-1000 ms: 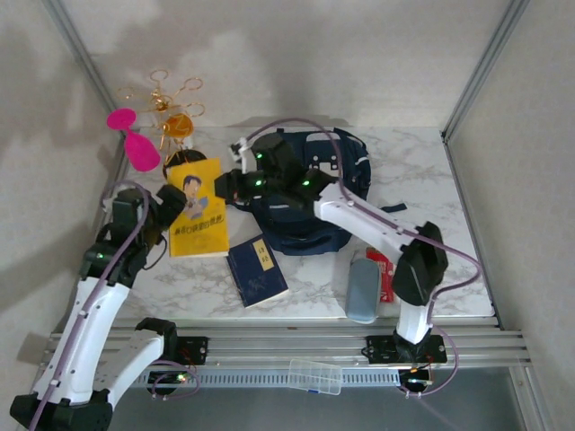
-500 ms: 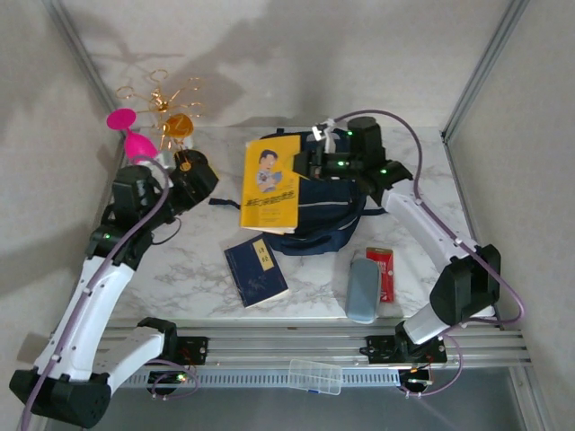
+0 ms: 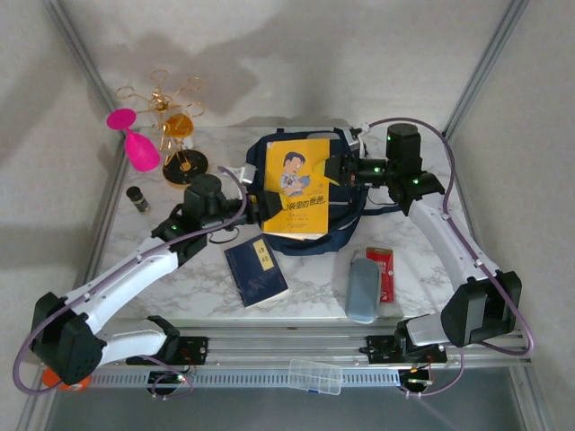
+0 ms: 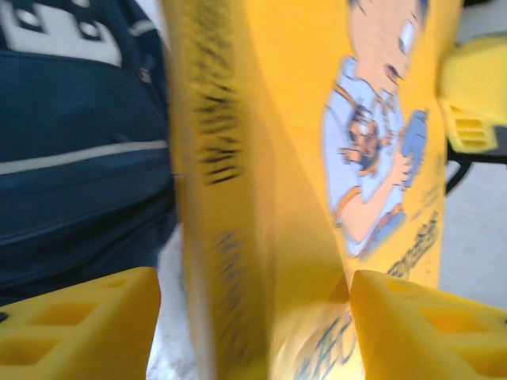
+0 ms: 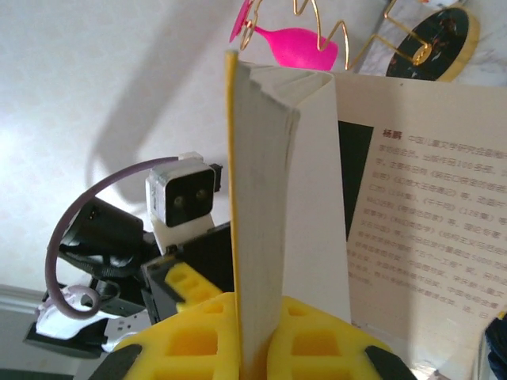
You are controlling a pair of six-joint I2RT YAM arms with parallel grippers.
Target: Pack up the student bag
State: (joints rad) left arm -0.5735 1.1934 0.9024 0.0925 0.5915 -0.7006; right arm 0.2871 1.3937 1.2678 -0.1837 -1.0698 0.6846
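The back cover of the yellow book is hanging open, so my left gripper should hold the book's spine while my right gripper pinches cover and pages together lower down (image 3: pixel 326 204).
The student bag (image 3: pixel 349 212), navy with thin white stripes, lies at the table's middle back; its fabric also shows in the left wrist view (image 4: pixel 79 158). A yellow book (image 3: pixel 296 187) with a cartoon man on its cover hangs over the bag. My right gripper (image 3: pixel 338 171) is shut on the book's right edge, and its pads pinch the page block (image 5: pixel 257 340). My left gripper (image 3: pixel 266 206) is open at the book's left edge. Its wide-apart fingers (image 4: pixel 79 328) straddle the spine (image 4: pixel 222 237).
A blue notebook (image 3: pixel 258 272) lies in front of the bag. A grey pencil case (image 3: pixel 362 287) and a red packet (image 3: pixel 384 274) sit at the front right. A gold stand (image 3: pixel 175 126), a pink glass (image 3: pixel 139 148) and a small dark bottle (image 3: pixel 137 198) stand at the back left.
The right gripper has carried the yellow book rightward from the table's left to above the bag. The left arm has swung in from the left, and its fingers now straddle the spine.
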